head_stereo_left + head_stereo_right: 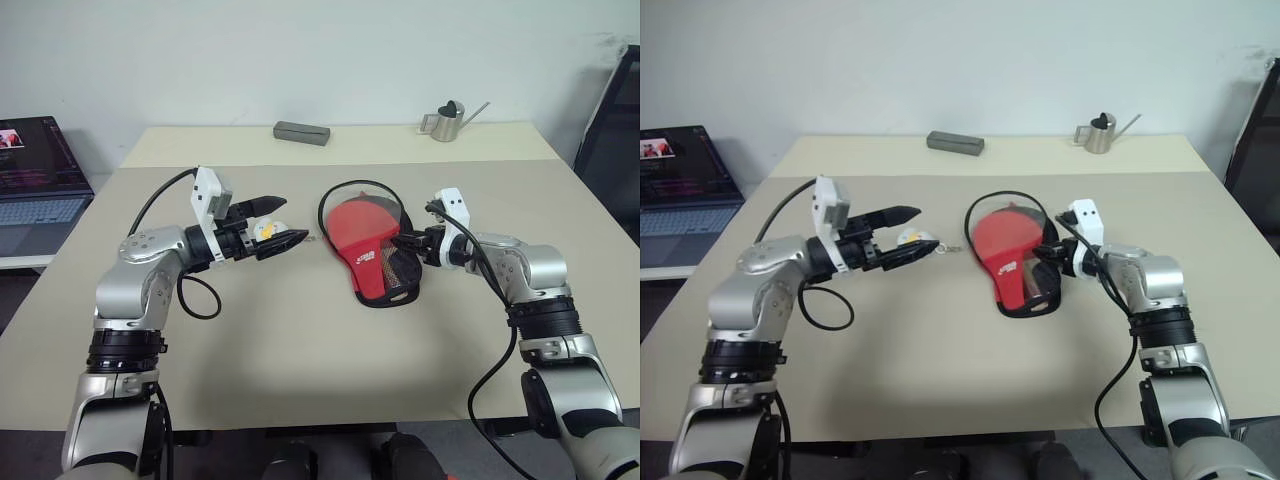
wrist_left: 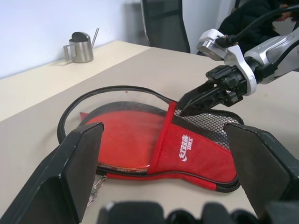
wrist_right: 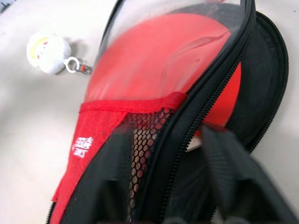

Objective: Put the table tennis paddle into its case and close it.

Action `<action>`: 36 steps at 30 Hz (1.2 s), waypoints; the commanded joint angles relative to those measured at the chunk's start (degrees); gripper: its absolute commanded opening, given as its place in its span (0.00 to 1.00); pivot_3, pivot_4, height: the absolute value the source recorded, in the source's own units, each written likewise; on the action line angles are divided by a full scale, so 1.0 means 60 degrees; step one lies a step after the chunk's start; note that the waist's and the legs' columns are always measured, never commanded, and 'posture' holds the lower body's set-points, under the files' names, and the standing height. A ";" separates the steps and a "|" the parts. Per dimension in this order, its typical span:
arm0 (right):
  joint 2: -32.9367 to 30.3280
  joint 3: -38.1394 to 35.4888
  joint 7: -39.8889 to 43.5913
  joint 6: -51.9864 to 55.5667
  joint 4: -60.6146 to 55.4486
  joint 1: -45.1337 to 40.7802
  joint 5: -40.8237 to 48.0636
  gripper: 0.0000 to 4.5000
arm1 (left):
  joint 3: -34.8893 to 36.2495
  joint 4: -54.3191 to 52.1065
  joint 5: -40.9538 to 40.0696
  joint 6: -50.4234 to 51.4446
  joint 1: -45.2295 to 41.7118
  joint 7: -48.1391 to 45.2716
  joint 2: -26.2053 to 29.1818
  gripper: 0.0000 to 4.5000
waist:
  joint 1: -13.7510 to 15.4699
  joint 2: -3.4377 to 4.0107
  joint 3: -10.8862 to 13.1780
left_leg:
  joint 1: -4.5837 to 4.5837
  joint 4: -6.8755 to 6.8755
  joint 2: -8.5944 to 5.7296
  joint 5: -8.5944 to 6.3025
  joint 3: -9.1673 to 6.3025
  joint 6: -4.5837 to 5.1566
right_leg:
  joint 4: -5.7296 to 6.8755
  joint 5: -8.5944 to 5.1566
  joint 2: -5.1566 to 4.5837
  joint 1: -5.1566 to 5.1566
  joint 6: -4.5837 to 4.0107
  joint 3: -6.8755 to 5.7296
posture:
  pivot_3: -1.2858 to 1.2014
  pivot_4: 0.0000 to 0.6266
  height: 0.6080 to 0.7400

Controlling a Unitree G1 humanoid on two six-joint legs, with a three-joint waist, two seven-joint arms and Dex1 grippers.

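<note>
The case's side gapes while my right gripper pinches only its upper rim, so next I lay that rim down and pinch it with the case's lower rim (image 3: 280, 93).
The black case (image 1: 392, 282) lies open in the middle of the table, red lining and mesh pocket (image 3: 147, 135) up. The table tennis paddle (image 1: 355, 225) rests inside it. Its red face shows and its handle is hidden under the pocket. My right gripper (image 1: 408, 243) is at the case's right side, its fingers on either side of the black zipper rim (image 3: 205, 93), shut on it. My left gripper (image 1: 280, 222) hovers open to the left of the case, just above the white-yellow charm (image 3: 46, 52), with nothing between its fingers.
A grey box (image 1: 302, 132) and a metal watering can (image 1: 447, 122) stand at the table's far edge. A laptop (image 1: 38, 185) sits on a lower surface to the left. A black chair (image 1: 615, 130) stands at the right.
</note>
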 commanded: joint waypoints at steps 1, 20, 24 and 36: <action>0.0032 -0.0069 -0.0051 -0.0195 -0.0043 -0.0151 -0.0185 0.18 | 0.0120 -0.0174 -0.0060 -0.0165 -0.0081 -0.0039 0.0203 1.00 | 0.0000 0.0000 0.0000 | 0.0000 0.0000 0.0000 0.0000 0.0000 0.0000 | 0.0000 0.0000 0.0000 0.0000 0.0000 0.0001 | 0.52 0.24 1.00; -0.0105 -0.0531 -0.1230 0.0797 -0.0947 0.0632 -0.0529 0.00 | -0.0105 0.0027 0.0120 -0.0440 -0.0057 -0.0241 0.0290 1.00 | 0.0037 0.0000 0.0000 | -0.0001 -0.0001 -0.0003 0.0000 -0.0002 0.0000 | -0.0002 0.0000 -0.0002 0.0001 0.0000 0.0000 | 0.52 0.24 1.00; 0.0070 -0.0600 -0.1479 0.0851 -0.0846 0.0599 -0.0481 0.00 | -0.0129 0.0043 0.0150 -0.0482 -0.0045 -0.0256 0.0295 1.00 | 0.0043 0.0000 0.0000 | -0.0001 0.0000 -0.0003 0.0000 -0.0002 0.0000 | -0.0002 0.0000 -0.0002 0.0001 0.0000 -0.0001 | 0.52 0.24 1.00; 0.0301 -0.1326 -0.1929 0.1305 -0.1526 0.0464 -0.0077 0.61 | -0.0076 -0.0101 0.0178 -0.0518 0.0166 -0.0274 0.0419 1.00 | -0.0003 0.0002 0.0000 | 0.0000 -0.0003 0.0000 0.0000 0.0002 0.0001 | -0.0001 0.0000 0.0000 -0.0001 0.0000 0.0002 | 0.52 0.24 1.00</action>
